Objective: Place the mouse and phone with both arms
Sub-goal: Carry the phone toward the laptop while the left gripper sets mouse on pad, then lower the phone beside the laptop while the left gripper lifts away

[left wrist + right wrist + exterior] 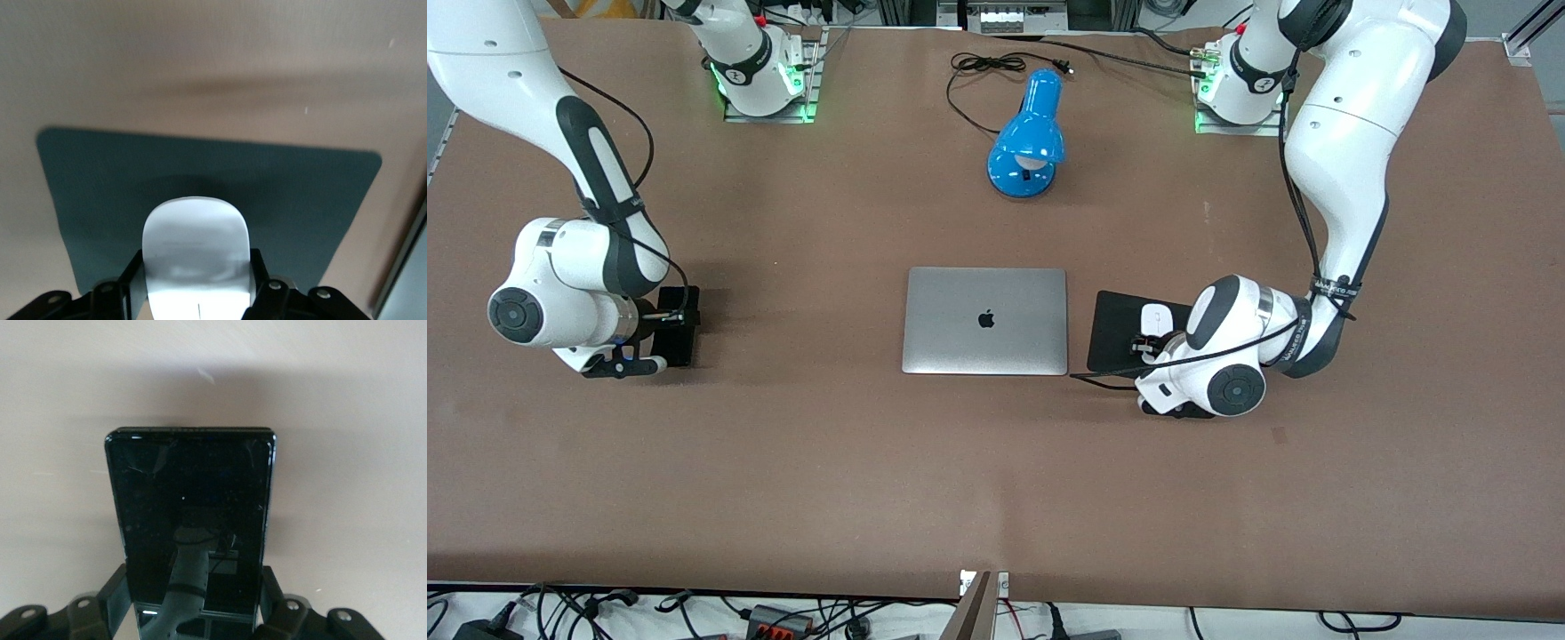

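My right gripper needs to carry the black phone over and lower it before letting go, which is to leave it on the table [866,316] just beside the silver laptop, on the side opposite the mouse pad.
My left gripper [1144,345] is low over the black mouse pad [1116,333], toward the left arm's end of the table. It is shut on the white mouse [1157,316]. In the left wrist view the mouse [195,240] sits between the black fingers [132,277] just over the pad [93,180]. My right gripper [674,322] is low over bare table at the right arm's end and is shut on the black phone [683,348]. In the right wrist view the phone [190,500] lies flat between the fingers [115,590], close to the table.
A closed silver laptop [985,320] lies mid-table beside the mouse pad. A blue desk lamp [1029,142] with a black cord [987,64] stands farther from the front camera than the laptop. Both arm bases [765,80] stand at the table's edge.
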`<state>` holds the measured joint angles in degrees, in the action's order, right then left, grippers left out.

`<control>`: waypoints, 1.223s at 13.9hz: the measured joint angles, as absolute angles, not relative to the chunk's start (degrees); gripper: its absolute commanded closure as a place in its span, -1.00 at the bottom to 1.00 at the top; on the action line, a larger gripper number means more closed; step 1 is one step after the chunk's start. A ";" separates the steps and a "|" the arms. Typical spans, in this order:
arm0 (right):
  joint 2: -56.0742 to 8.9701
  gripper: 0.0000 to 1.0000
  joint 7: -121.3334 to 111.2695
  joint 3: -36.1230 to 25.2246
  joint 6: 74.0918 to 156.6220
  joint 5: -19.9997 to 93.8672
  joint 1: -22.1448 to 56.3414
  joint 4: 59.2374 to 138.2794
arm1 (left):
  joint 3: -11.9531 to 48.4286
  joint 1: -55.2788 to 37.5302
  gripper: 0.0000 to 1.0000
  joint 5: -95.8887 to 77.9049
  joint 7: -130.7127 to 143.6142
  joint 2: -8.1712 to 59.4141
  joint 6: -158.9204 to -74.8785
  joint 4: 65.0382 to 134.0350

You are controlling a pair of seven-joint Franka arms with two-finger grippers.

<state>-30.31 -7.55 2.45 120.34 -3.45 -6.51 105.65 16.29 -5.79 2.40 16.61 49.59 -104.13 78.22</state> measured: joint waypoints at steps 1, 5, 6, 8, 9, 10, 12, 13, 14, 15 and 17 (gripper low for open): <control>-29.76 0.55 -7.00 4.41 118.58 -2.56 -6.45 104.02 | 16.25 -5.78 -1.00 2.71 16.61 49.60 -104.60 78.22; -29.92 0.54 1.59 10.85 118.50 1.97 -3.31 102.31 | 16.19 -5.62 -1.00 2.88 16.65 49.32 -100.91 77.84; -30.44 0.55 5.11 11.20 119.68 2.04 -1.06 102.28 | 16.13 -5.21 -1.00 3.11 16.65 48.87 -98.77 77.30; -31.89 0.54 10.78 11.28 121.50 2.04 4.18 101.83 | 15.92 -2.99 -1.00 3.31 16.65 46.61 -94.65 76.22; -32.76 0.54 12.24 11.28 121.81 2.04 6.41 101.21 | 15.94 -1.04 -1.00 3.32 16.60 44.89 -93.19 75.92; -33.60 0.54 12.81 11.27 121.93 1.99 8.10 100.43 | 15.97 1.11 -1.00 3.34 16.54 43.06 -92.37 75.54; -35.10 0.54 13.21 11.21 121.93 1.95 10.60 99.28 | 15.91 4.67 -1.00 3.35 16.29 39.15 -89.82 74.30; -35.68 0.53 13.93 11.20 121.93 1.87 11.38 99.10 | 15.93 5.77 -1.00 3.35 16.19 37.11 -88.24 73.93; -36.19 0.53 14.94 11.18 121.92 1.67 11.80 99.05 | 15.93 6.38 -1.00 3.35 16.15 35.03 -86.30 73.65; -36.75 0.53 15.60 11.14 121.92 1.39 12.11 99.03 | 15.93 6.58 -1.00 3.35 16.15 32.82 -83.49 73.47; -37.90 0.53 17.72 11.14 121.93 1.10 12.92 98.97 | 16.18 6.51 -1.00 3.29 16.22 28.20 -77.15 73.49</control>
